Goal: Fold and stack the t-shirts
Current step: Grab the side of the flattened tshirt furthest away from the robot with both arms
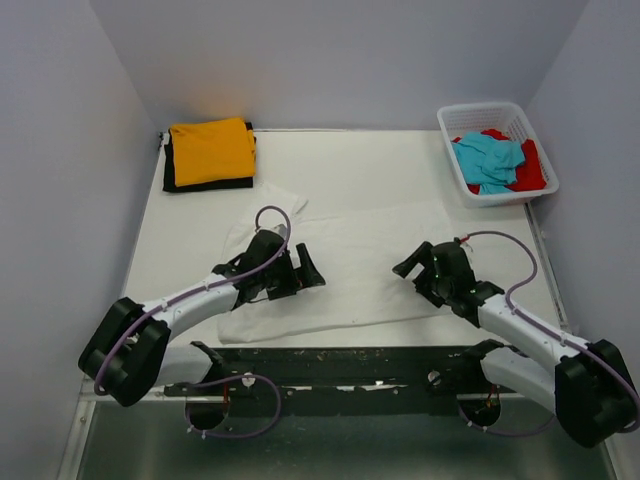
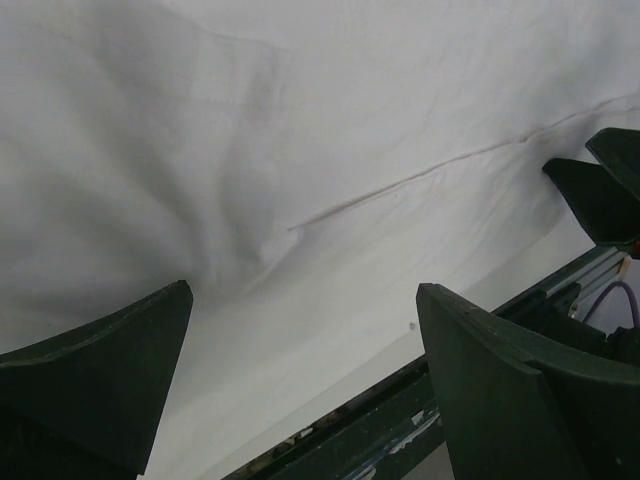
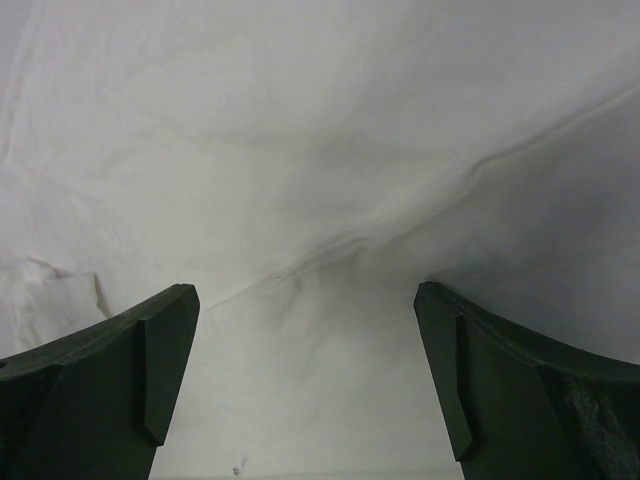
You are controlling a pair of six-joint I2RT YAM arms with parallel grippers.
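Note:
The left gripper needs to close on the far-side sleeve point(image 1: 288, 203) of the white t-shirt, the sleeve that sticks out toward the folded orange t-shirt.
A large white t-shirt point(image 1: 350, 255) lies spread across the middle of the table; it fills the left wrist view point(image 2: 300, 150) and the right wrist view point(image 3: 320, 150). My left gripper point(image 1: 308, 270) is open and empty over the shirt's left part. My right gripper point(image 1: 412, 268) is open and empty over its right part. A folded orange t-shirt point(image 1: 210, 150) lies on a folded black t-shirt point(image 1: 208, 184) at the back left. A turquoise t-shirt point(image 1: 490, 160) and a red t-shirt point(image 1: 530, 172) lie bunched in the basket.
The white lattice basket point(image 1: 480, 112) stands at the back right corner. A dark metal rail point(image 1: 350, 365) runs along the table's near edge; it also shows in the left wrist view point(image 2: 400, 420). Walls close in the table on three sides.

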